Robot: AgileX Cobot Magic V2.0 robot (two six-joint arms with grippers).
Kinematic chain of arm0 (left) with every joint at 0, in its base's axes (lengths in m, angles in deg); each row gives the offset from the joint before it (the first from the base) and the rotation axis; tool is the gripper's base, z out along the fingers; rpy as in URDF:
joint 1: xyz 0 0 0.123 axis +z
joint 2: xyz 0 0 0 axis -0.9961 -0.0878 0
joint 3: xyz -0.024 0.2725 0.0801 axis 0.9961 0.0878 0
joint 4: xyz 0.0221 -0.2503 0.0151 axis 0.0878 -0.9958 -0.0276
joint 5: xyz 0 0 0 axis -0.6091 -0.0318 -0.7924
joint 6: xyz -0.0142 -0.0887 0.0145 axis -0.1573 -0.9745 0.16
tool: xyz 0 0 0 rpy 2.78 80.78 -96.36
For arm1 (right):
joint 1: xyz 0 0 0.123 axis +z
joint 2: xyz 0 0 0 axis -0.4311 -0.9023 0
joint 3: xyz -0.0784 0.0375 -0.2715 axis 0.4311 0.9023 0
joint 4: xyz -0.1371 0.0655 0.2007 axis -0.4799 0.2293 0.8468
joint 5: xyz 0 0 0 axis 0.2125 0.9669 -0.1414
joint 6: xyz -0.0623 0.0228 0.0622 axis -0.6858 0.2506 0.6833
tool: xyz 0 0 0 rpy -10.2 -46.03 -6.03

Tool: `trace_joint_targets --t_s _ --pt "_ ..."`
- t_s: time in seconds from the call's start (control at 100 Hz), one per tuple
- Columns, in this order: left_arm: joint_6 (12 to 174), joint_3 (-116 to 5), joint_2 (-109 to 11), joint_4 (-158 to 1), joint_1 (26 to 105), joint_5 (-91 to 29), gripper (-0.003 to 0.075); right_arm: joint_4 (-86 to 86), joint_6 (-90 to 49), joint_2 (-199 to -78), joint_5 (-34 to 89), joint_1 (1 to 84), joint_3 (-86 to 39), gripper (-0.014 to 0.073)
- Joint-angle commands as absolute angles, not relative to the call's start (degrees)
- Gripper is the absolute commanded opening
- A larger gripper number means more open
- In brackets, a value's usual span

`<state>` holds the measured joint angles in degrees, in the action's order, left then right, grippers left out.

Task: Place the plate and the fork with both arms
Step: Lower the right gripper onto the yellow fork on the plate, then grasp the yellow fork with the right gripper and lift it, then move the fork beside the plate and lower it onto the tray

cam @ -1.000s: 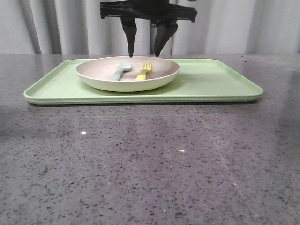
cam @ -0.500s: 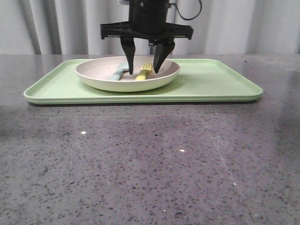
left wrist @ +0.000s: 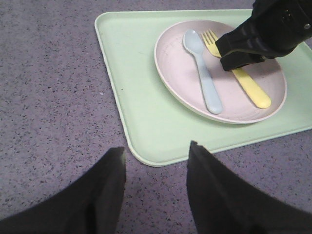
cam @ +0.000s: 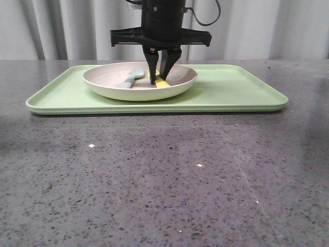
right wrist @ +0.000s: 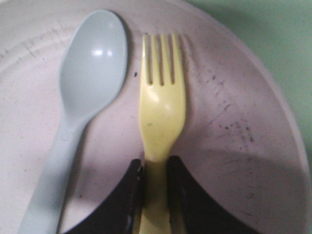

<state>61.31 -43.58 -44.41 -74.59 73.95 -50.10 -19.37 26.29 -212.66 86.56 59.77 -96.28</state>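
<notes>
Next, I let go of the yellow fork, which still lies in the plate, with my right gripper on the wide bare part of the light-green tray (cam: 237, 84), beside the plate.
The plate (cam: 103, 85) is pale pink inside with a cream rim and sits on the light-green tray; it also shows in the left wrist view (left wrist: 183, 73) and the right wrist view (right wrist: 229, 107). The yellow fork (cam: 162, 82) lies in it, also in the left wrist view (left wrist: 251, 87) and the right wrist view (right wrist: 161, 107). My right gripper (cam: 160, 78) is down in the plate, shut on the fork's handle (right wrist: 155, 183). My left gripper (left wrist: 156, 158) is open and empty over the table, just off the tray's corner.
A light blue spoon (cam: 132, 77) lies in the plate beside the fork, also in the left wrist view (left wrist: 202, 73) and the right wrist view (right wrist: 83, 92). The light-green tray (cam: 231, 90) rests on a grey speckled table (cam: 164, 175). Grey curtains hang behind.
My right gripper has come down into the plate and closed from wide open onto the fork's handle.
</notes>
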Motion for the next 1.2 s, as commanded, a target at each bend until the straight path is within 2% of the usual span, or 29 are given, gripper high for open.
trace_joint_targets --t_s 0.0,0.1,0.52,0.78,1.19 --pt "61.0 -45.2 -43.6 -75.5 74.0 -46.5 0.0303 -20.0 26.3 -208.7 92.2 59.7 -98.1 -0.0023" --pt "61.0 -45.2 -43.6 -75.5 74.0 -46.5 0.0303 -20.0 26.3 -208.5 92.2 59.7 -98.1 -0.0049" --pt "61.0 -45.2 -43.6 -75.5 74.0 -46.5 0.0303 -21.4 26.2 -202.3 92.2 58.9 -98.1 -0.0049" --pt "61.0 -45.2 -43.6 -75.7 74.0 -46.5 0.0303 -21.5 24.8 -197.2 92.3 54.3 -98.1 -0.0049" --pt "61.0 -45.2 -43.6 -75.8 74.0 -46.6 0.0303 -20.4 22.5 -196.6 92.3 47.5 -94.7 -0.0049"
